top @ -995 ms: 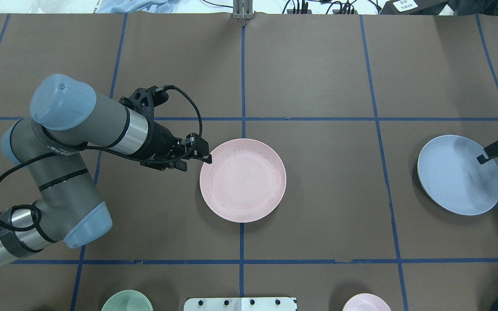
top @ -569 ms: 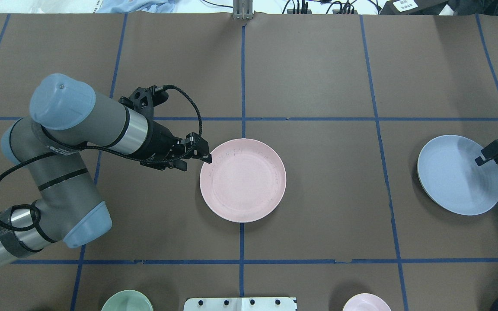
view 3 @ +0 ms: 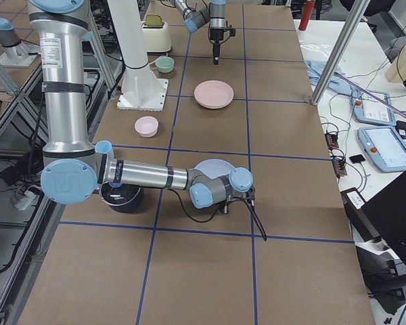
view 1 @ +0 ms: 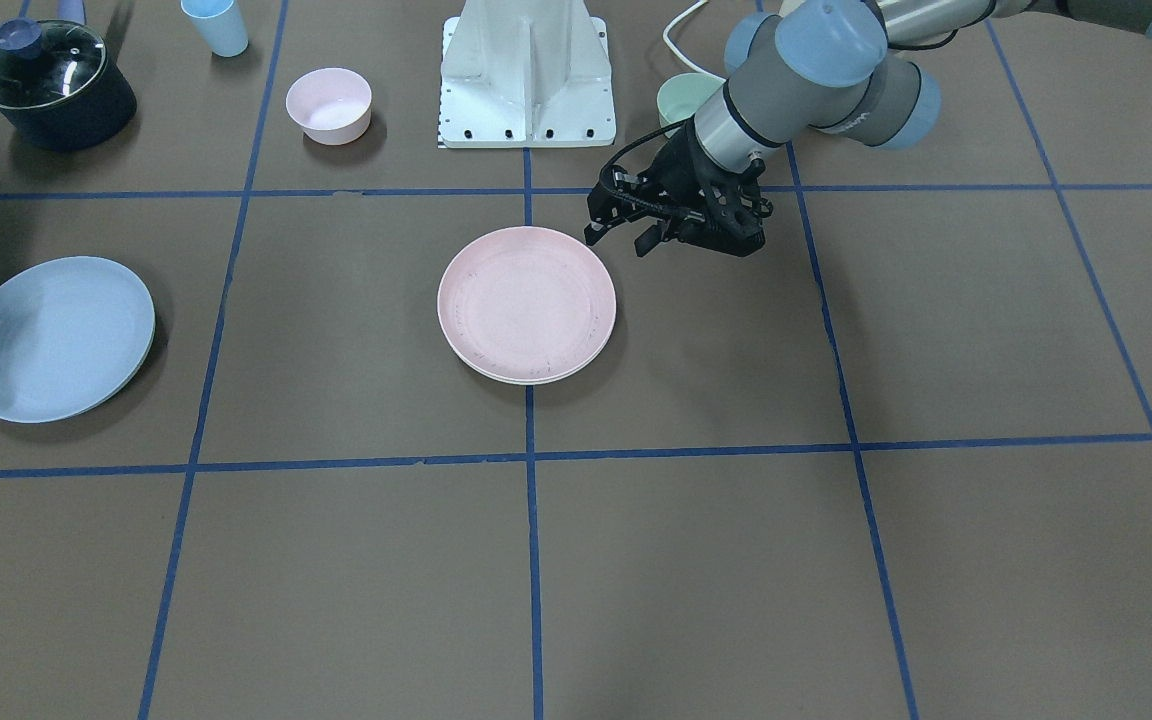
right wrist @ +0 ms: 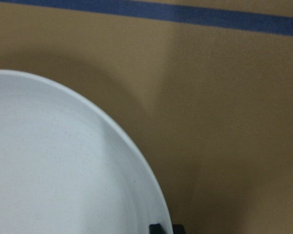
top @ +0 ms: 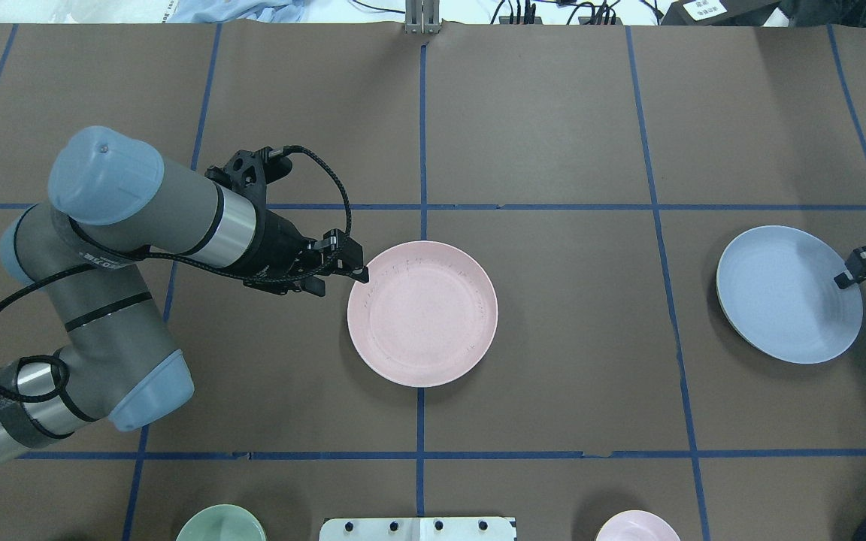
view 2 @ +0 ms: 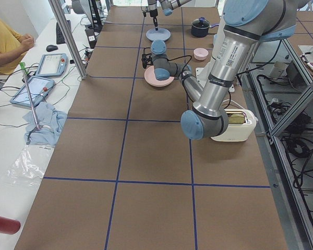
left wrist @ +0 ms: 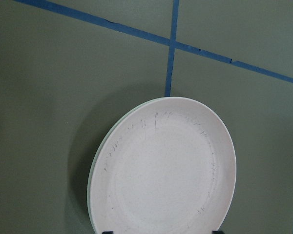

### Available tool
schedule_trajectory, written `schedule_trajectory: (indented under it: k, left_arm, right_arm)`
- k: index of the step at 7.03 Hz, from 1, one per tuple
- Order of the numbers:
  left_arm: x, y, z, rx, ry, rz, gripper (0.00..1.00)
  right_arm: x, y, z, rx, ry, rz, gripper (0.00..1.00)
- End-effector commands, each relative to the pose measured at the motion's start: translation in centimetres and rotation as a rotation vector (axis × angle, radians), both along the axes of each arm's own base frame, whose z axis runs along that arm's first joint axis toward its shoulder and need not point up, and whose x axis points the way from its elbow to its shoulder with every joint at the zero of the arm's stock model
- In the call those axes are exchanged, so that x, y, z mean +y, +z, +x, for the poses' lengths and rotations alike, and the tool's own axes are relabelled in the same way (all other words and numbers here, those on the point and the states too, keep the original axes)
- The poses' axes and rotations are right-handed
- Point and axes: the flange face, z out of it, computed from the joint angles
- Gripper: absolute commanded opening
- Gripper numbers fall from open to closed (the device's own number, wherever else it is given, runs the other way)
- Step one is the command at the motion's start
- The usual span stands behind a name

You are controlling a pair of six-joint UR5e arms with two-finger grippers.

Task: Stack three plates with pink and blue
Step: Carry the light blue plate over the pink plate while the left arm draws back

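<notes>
Next, I release the light blue plate from my right gripper so that it rests on top of the pale pink plate (view 1: pixel 527 299) at the table's middle.
The pale pink plate (top: pixel 422 313) lies at the table's middle on top of the cream-white plate, whose rim shows under it in the front view (view 1: pixel 528 381) and in the left wrist view (left wrist: pixel 94 170). My left gripper (top: pixel 343 279) is open and empty, just off the pink plate's (view 1: pixel 526 303) left rim. The light blue plate (top: pixel 788 294) is at the far right, flat on the table. My right gripper (top: pixel 846 279) is shut on its right rim; a fingertip (right wrist: pixel 158 228) shows at that rim.
A green bowl (top: pixel 221 524) and a small pink bowl (top: pixel 636 526) stand near the robot's base (view 1: pixel 526 70). A lidded dark pot (view 1: pixel 51 85) and a blue cup (view 1: pixel 216 25) stand at the robot's right. A toaster (view 2: pixel 235 122) stands behind the left arm.
The blue plate has shifted toward the table's middle and a little away from the robot, with the right gripper on its rim. The left arm has barely moved.
</notes>
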Motion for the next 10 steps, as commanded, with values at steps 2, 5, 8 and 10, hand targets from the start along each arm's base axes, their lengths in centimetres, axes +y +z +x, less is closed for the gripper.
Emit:
schedule_trajectory:
  k: [2, 5, 8, 10]
  left_arm:
    - [1.1, -1.0, -1.7, -0.018, 0.0, -0.011, 0.73]
    - [2.0, 0.5, -5.2, -0.03, -0.016, 0.002, 0.73]
    - [-1.6, 6.2, -10.7, -0.108, 0.001, 0.136, 0.73]
    - [-2.1, 6.5, -11.4, -0.112, -0.006, 0.134, 0.73]
  right_arm:
    - [-0.8, -11.2, -0.5, -0.058, 0.19, -0.097, 0.0]
    - [0.5, -22.0, -10.9, -0.209, 0.279, -0.228, 0.0]
    - [7.9, -31.7, -24.1, -0.286, 0.406, -0.259, 0.0]
    - [11.4, -33.3, -27.0, -0.301, 0.387, -0.267, 0.0]
